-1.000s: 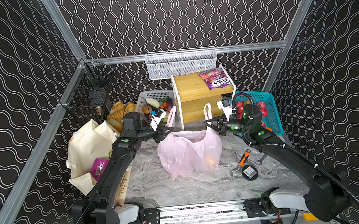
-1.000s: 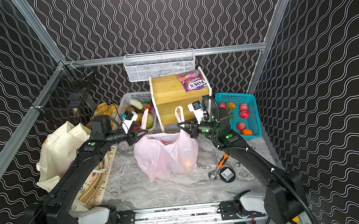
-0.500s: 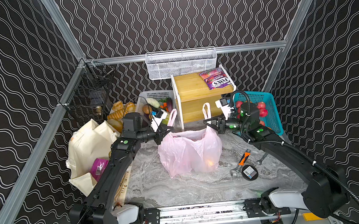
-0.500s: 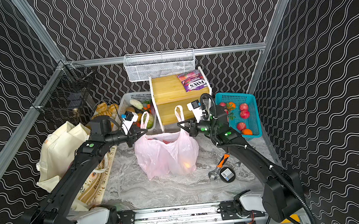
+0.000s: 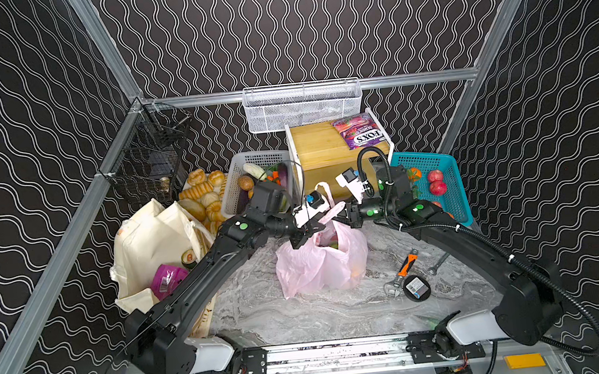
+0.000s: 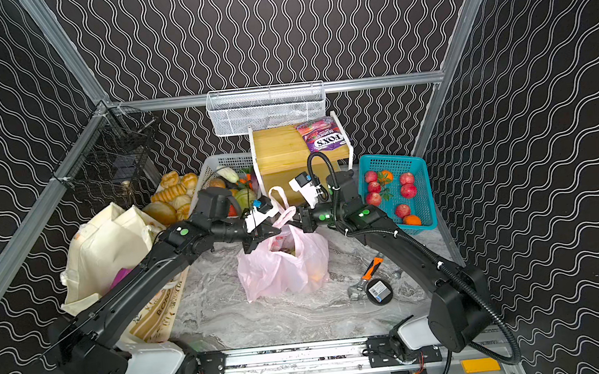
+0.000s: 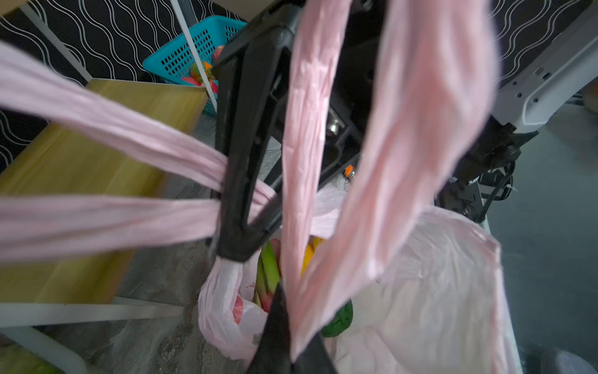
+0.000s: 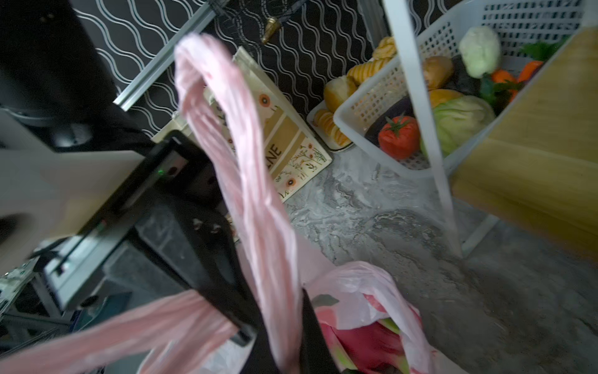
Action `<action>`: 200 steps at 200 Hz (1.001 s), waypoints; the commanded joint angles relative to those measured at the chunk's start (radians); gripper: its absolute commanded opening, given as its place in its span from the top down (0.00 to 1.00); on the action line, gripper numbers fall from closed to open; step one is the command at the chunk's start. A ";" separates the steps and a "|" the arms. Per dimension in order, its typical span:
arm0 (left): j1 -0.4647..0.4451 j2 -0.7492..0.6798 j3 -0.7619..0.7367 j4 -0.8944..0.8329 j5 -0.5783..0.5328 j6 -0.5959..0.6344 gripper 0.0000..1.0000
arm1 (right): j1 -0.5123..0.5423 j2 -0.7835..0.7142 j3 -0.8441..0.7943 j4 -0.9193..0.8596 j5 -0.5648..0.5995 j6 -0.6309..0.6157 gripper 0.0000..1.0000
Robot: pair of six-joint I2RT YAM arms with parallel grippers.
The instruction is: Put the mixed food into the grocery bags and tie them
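Next, I open my right gripper, as it pinches just one pink handle, and take both handles (image 5: 331, 215) where they cross, so that my left gripper is freed for tying.
The thin pink grocery bag (image 5: 322, 264) (image 6: 283, 268) stands mid-table with toy fruit inside: a pink dragon fruit (image 8: 365, 343) and yellow pieces (image 7: 310, 255). Above its mouth both grippers meet. My left gripper (image 5: 308, 232) (image 7: 293, 323) is shut on one twisted pink handle. My right gripper (image 5: 345, 215) (image 8: 281, 336) is shut on the other handle, and the two strips cross. The cream tote (image 5: 154, 247) slumps at the left with a magenta pouch (image 5: 168, 279) and a small can (image 5: 188, 258) in it. A FOX'S candy bag (image 5: 360, 133) lies on the wooden box.
An orange-handled wrench (image 5: 403, 271) and a round tape measure (image 5: 416, 289) lie right of the bag. Behind it stand a wooden box (image 5: 325, 155), a white basket of vegetables (image 5: 252, 181), a bread tray (image 5: 201, 197) and a teal fruit basket (image 5: 436, 182).
My left gripper has shut on its handle and moved right toward the middle. The right gripper has come in slightly, so the handles now cross and the bag's mouth is drawn together.
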 commanded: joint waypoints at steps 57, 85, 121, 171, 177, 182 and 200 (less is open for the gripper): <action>-0.018 0.046 0.061 -0.072 -0.049 0.055 1.00 | -0.001 -0.001 0.019 -0.116 -0.101 -0.159 0.72; -0.021 0.053 0.055 -0.060 -0.041 0.051 1.00 | -0.012 -0.018 -0.016 -0.117 -0.107 -0.176 0.54; -0.021 0.051 0.047 -0.027 0.000 0.027 1.00 | -0.016 -0.057 -0.074 -0.054 -0.086 -0.182 0.34; -0.021 0.051 0.043 -0.024 0.018 0.015 1.00 | -0.019 -0.094 -0.137 0.077 -0.098 -0.178 0.28; -0.020 0.052 0.043 -0.023 0.022 0.013 1.00 | -0.021 -0.090 -0.140 0.097 -0.108 -0.164 0.27; -0.020 0.053 0.044 -0.022 0.027 0.010 1.00 | -0.020 -0.086 -0.142 0.113 -0.118 -0.148 0.27; -0.021 0.059 0.046 -0.018 0.035 -0.008 0.99 | -0.020 -0.078 -0.149 0.180 -0.137 -0.089 0.26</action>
